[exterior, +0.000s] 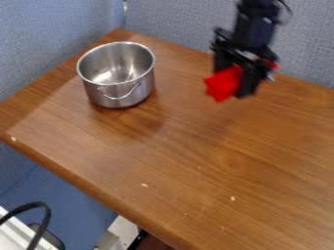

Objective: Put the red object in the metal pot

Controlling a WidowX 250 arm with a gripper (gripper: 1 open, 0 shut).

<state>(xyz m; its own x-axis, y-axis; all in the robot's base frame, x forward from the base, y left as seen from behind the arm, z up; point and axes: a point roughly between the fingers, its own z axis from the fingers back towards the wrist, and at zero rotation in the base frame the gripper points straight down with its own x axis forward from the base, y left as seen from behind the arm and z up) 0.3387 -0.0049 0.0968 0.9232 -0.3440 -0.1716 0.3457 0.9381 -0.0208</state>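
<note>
The red object, now hanging above the wooden table, will be let go by my gripper inside the metal pot (123,72), toward the side that faces the open table.
The red object (225,85), a bright red block, hangs in the air above the wooden table (196,156), held between the fingers of my black gripper (239,75). The gripper is shut on it and comes down from the top of the frame. The metal pot (116,74) is a shiny round steel pot with a thin wire handle. It stands upright and empty at the table's back left. The block is to the right of the pot, with a gap between them, and higher than its rim.
A blue-grey wall (59,29) runs behind the table on the left. The table's front edge drops off at the lower left, where a dark cable (26,227) lies on the floor.
</note>
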